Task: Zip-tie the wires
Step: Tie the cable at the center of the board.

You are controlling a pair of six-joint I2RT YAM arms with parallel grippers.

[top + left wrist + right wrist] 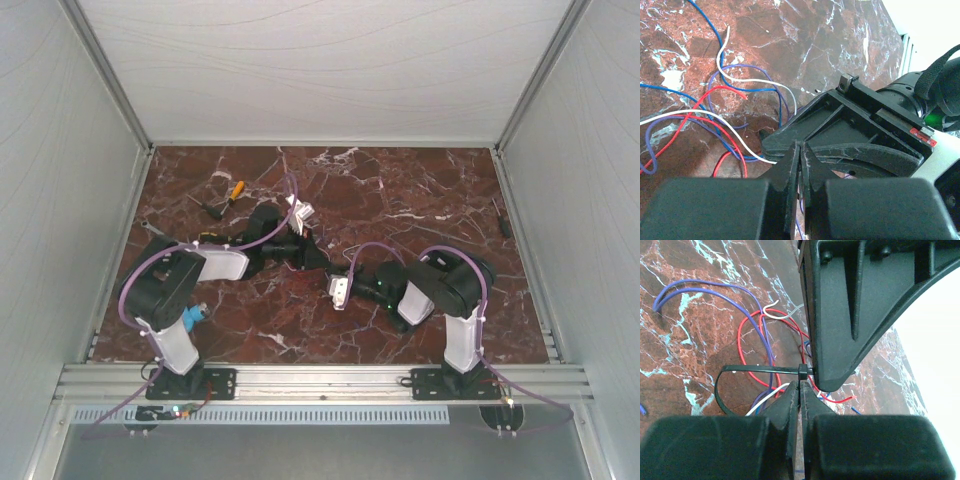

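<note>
I need to open my right gripper, turn it and grip the head lengthwise (pixel 803 371), because the zip tie's wide loop runs crosswise to that gripper below the head.
The wires (pixel 765 335) are thin red, blue-purple and white strands in loose loops on the marble table (pixel 420 190). They also show in the left wrist view (pixel 725 115) and are hidden under the grippers in the top view. A black zip tie (pixel 760 369) loops around some strands, and its head (pixel 802 371) sits at my right gripper's tip. My right gripper (pixel 800 385) is shut on the tie just below the head. My left gripper (pixel 801 146) is shut, and the tie's tail runs into its finger (pixel 850 315). The two grippers meet at mid-table, left (pixel 308 250) against right (pixel 335 275).
A yellow-handled tool (pixel 232 194) lies at the back left. A dark tool (pixel 503 222) lies by the right edge. A blue object (pixel 195 316) sits by the left arm. White walls enclose the table on three sides.
</note>
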